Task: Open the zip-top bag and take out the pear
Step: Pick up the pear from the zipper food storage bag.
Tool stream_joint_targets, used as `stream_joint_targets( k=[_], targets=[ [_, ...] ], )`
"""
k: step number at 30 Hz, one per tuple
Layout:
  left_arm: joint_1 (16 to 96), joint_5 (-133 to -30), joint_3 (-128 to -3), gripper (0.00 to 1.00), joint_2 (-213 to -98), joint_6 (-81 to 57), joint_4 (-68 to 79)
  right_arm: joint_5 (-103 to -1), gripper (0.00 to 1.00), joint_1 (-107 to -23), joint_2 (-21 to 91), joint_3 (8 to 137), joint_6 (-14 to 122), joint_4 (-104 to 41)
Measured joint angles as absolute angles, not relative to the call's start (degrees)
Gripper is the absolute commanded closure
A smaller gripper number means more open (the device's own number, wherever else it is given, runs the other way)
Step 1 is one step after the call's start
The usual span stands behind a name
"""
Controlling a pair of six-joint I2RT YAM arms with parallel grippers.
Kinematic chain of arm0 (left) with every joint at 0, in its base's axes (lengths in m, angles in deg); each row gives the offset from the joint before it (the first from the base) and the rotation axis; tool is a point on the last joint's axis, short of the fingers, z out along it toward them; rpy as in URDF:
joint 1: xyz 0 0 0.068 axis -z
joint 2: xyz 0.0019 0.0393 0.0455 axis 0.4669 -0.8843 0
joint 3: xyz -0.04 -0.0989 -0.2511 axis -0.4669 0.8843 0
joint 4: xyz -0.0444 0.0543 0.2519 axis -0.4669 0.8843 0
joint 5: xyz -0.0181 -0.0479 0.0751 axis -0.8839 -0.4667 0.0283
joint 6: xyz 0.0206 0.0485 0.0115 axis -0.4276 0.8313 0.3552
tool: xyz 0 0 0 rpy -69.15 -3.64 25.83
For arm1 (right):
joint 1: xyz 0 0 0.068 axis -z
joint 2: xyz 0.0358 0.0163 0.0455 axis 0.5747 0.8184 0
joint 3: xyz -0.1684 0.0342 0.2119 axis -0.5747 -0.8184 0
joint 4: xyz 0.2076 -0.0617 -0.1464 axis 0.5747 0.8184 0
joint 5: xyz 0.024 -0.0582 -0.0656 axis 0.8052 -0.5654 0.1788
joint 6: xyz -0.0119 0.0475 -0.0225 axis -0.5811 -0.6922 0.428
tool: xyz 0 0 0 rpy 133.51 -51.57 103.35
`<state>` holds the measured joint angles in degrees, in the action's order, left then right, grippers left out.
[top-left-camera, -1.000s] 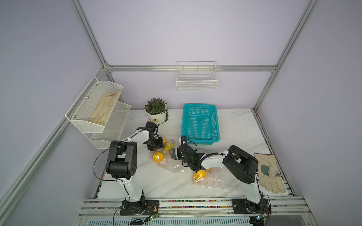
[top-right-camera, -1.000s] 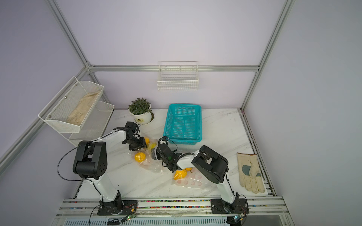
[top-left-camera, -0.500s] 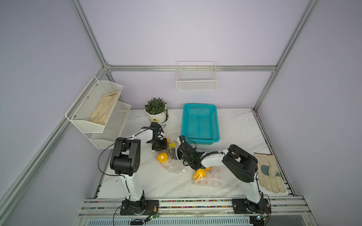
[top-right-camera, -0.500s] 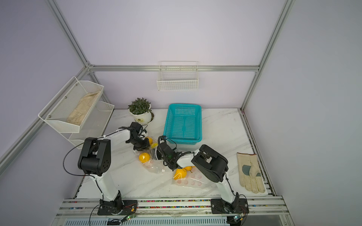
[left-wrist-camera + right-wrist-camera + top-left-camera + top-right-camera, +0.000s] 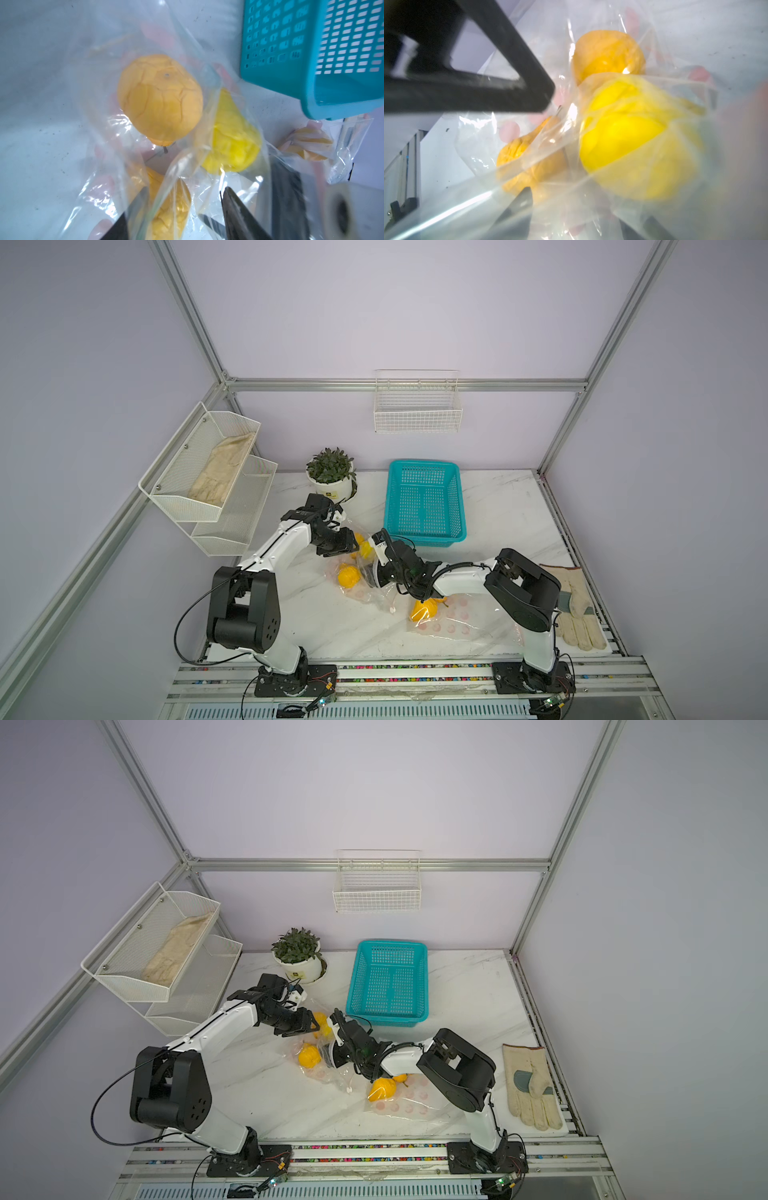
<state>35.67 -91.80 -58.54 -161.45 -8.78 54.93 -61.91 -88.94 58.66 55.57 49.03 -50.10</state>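
Note:
The bag's film lies over the bright yellow pear, so next my left gripper pinches the bag's back edge (image 5: 224, 75) and holds it while my right gripper takes out the pear.
A clear zip-top bag (image 5: 365, 585) (image 5: 328, 1073) lies crumpled mid-table with three yellow pears in it. One pear (image 5: 348, 576) (image 5: 309, 1056) sits near its front. In the left wrist view my left gripper (image 5: 185, 193) is open, its fingers (image 5: 236, 209) either side of bag film and a pear (image 5: 170, 203). Beyond lie an orange-yellow pear (image 5: 160, 97) and a bright yellow pear (image 5: 230, 137). My right gripper (image 5: 583, 207) is open under draped film, close to the bright pear (image 5: 633, 141). In both top views the two grippers (image 5: 353, 546) (image 5: 368, 572) meet at the bag.
A second clear bag (image 5: 465, 618) with a pear (image 5: 424, 609) lies under the right arm. A teal basket (image 5: 424, 499) stands just behind the grippers, a potted plant (image 5: 331, 472) at the back left. A work glove (image 5: 575, 605) lies at the right edge.
My left gripper has moved right, over the far end of the bag. The bag and its front pear have shifted slightly right. The right gripper has edged a little left.

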Motion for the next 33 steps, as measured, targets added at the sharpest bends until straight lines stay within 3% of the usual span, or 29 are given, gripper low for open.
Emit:
stream_joint_targets(
  k=[8, 14, 21, 29, 33],
  targets=[
    [35.85, -90.79, -65.51, 0.45, -161.89, -10.25, 56.2, -68.27, 0.34, -89.12, 55.29, 48.49, 56.57, -51.39],
    [39.65, -90.99, -72.39, 0.55, -169.76, -12.34, 54.87, -68.49, 0.35, -89.14, 54.7, 47.4, 61.4, -53.29],
    [44.17, -89.5, -73.16, 0.64, -180.14, -15.4, 54.95, -69.6, 0.35, -89.14, 54.4, 46.37, 63.07, -54.43],
    [43.98, -87.14, -72.87, 0.7, -182.37, -15.73, 54.84, -70.74, 0.36, -89.14, 54.4, 45.41, 64.16, -56.66],
    [43.98, -86.88, -70.67, 0.72, -182.37, -15.36, 54.36, -66.72, 0.45, -89.12, 54.4, 45.12, 65.27, -60.07]
  ],
)
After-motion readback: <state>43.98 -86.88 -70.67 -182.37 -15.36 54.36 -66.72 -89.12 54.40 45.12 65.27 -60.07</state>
